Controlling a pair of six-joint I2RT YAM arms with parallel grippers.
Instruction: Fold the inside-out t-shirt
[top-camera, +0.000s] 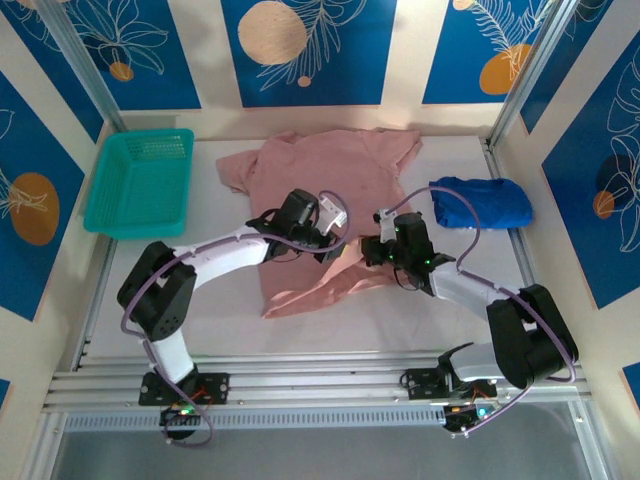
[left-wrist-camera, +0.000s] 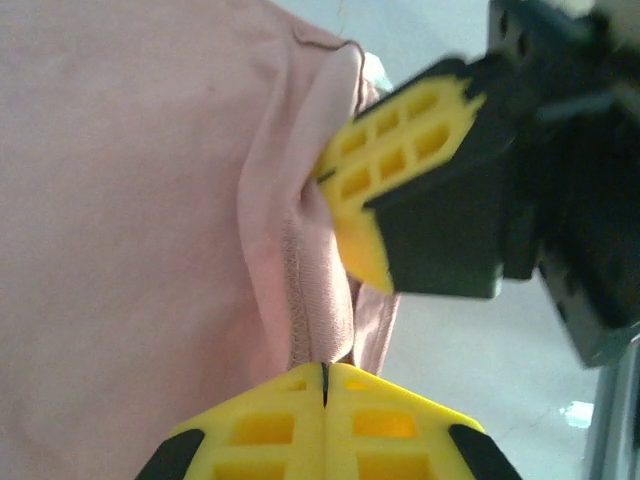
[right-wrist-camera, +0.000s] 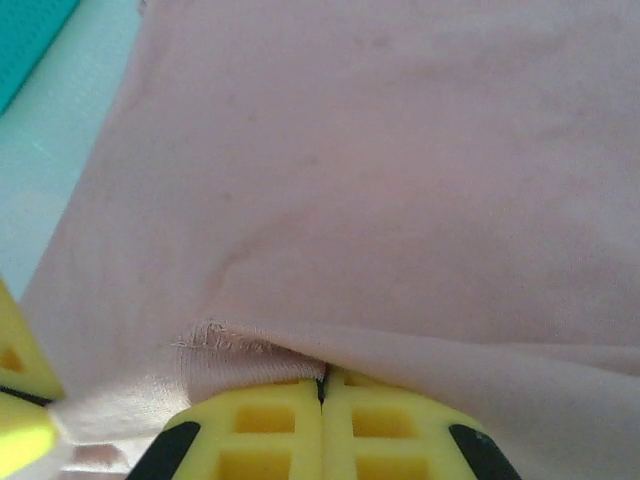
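The stitched hem fold reaches only the fingertips of my left gripper, so that gripper should retake the hem deeper (left-wrist-camera: 318, 305) before it lifts the shirt open.
The inside-out t-shirt (top-camera: 320, 170) lies spread in the middle of the table, salmon pink, with its collar end toward the back wall. Both grippers meet at its near right edge. My left gripper (top-camera: 338, 238) is shut on a stitched hem fold; in the left wrist view the cloth (left-wrist-camera: 130, 200) runs straight into the closed left gripper (left-wrist-camera: 323, 375). My right gripper (top-camera: 366, 250) is shut on the hem just beside it, and the shirt (right-wrist-camera: 400, 180) bunches over the closed right gripper (right-wrist-camera: 322, 385). The right gripper's yellow fingers (left-wrist-camera: 390, 170) press into the same fold close by.
A teal basket (top-camera: 140, 180) stands at the back left. A royal-blue garment (top-camera: 480, 203) lies bunched at the right, near the right arm. Metal rails border the table's near edge, and patterned walls close in the other sides.
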